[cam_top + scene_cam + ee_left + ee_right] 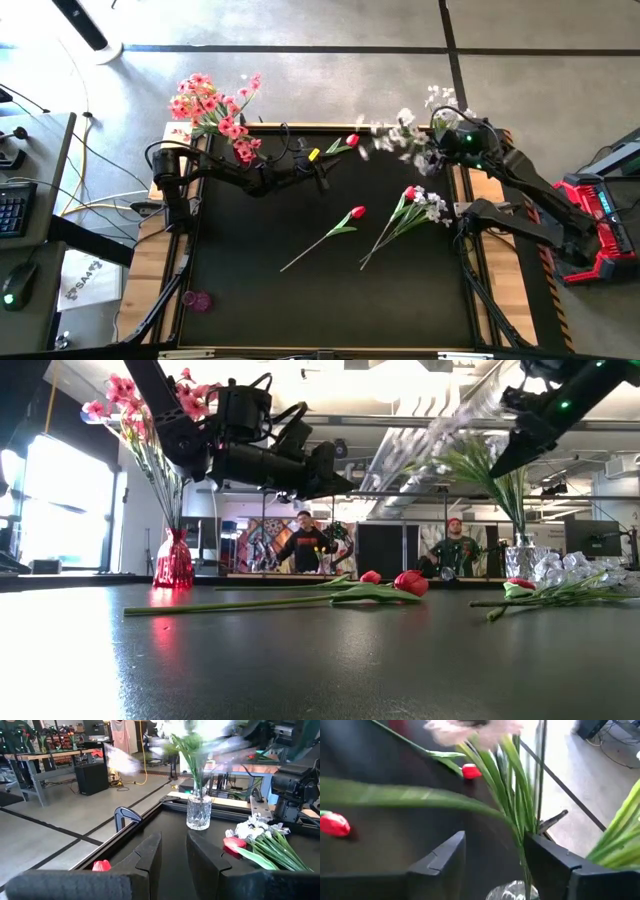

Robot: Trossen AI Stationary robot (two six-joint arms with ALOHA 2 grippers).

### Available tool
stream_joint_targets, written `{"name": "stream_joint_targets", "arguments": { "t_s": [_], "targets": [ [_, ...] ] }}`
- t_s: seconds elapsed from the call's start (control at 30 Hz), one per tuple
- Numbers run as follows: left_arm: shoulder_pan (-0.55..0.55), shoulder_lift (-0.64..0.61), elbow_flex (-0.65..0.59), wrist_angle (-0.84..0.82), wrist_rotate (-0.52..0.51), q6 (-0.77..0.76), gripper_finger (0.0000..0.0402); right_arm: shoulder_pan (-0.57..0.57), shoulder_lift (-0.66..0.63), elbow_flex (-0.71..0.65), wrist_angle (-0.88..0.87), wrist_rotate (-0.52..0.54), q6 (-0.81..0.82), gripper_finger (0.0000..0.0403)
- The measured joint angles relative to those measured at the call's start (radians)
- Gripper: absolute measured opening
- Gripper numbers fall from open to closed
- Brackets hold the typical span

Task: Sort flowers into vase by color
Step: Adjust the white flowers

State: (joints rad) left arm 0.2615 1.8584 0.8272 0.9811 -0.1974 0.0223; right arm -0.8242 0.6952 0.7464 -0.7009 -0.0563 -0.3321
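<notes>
White sprays lean far over one side of the clear glass vase; next I close my right gripper around their green stems (511, 502) and raise them upright.
Pink blossoms (215, 105) stand in a red vase (173, 565) at the far left corner. White sprays (405, 135) stand in a clear glass vase (199, 812) at the far right. My right gripper (495, 845) is open above this vase, its green stems (517, 815) between the fingers, close to one finger (547, 857). My left gripper (173, 845) is open and empty above the table's far middle. A red tulip (357, 212) lies on the mat at the centre. A bundle of a red tulip and white blossoms (415, 205) lies to its right. Another red tulip (352, 141) lies near the far edge. My right gripper has the green stems running past the inner side of one finger. I cannot tell whether they touch it.
A small pink object (197, 300) lies at the mat's near left corner. A clamp (125, 815) stands on the table's far rim. People stand in the room beyond the table (305, 545). The mat's near half is bare.
</notes>
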Motion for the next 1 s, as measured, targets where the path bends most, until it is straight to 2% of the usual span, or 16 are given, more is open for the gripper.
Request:
{"name": "stream_joint_targets", "arguments": {
  "t_s": [0.07,0.4,0.53,0.67,0.9,1.0],
  "targets": [
    [-0.001,0.000,0.000,0.000,0.000,0.000,0.0078,0.000,0.016,0.000,0.022,0.008,0.016,0.0171],
    [0.001,0.000,0.000,0.001,0.000,0.014,0.0078,0.000,0.062,0.000,0.083,0.195,0.143,0.0045],
    [0.001,0.000,0.000,0.000,0.000,0.015,0.0078,0.000,0.056,0.000,0.095,0.199,0.125,0.0035],
    [0.001,0.000,0.000,0.000,0.000,0.016,0.0078,0.000,0.057,0.000,0.086,0.195,0.052,0.0072],
    [0.001,0.000,0.000,-0.007,0.000,0.016,0.0078,0.000,0.075,0.000,0.089,0.158,0.048,0.0201],
    [0.001,0.000,0.000,-0.007,0.000,0.021,0.0078,0.000,0.119,0.000,0.125,0.161,0.062,0.0241]
  ]
}}
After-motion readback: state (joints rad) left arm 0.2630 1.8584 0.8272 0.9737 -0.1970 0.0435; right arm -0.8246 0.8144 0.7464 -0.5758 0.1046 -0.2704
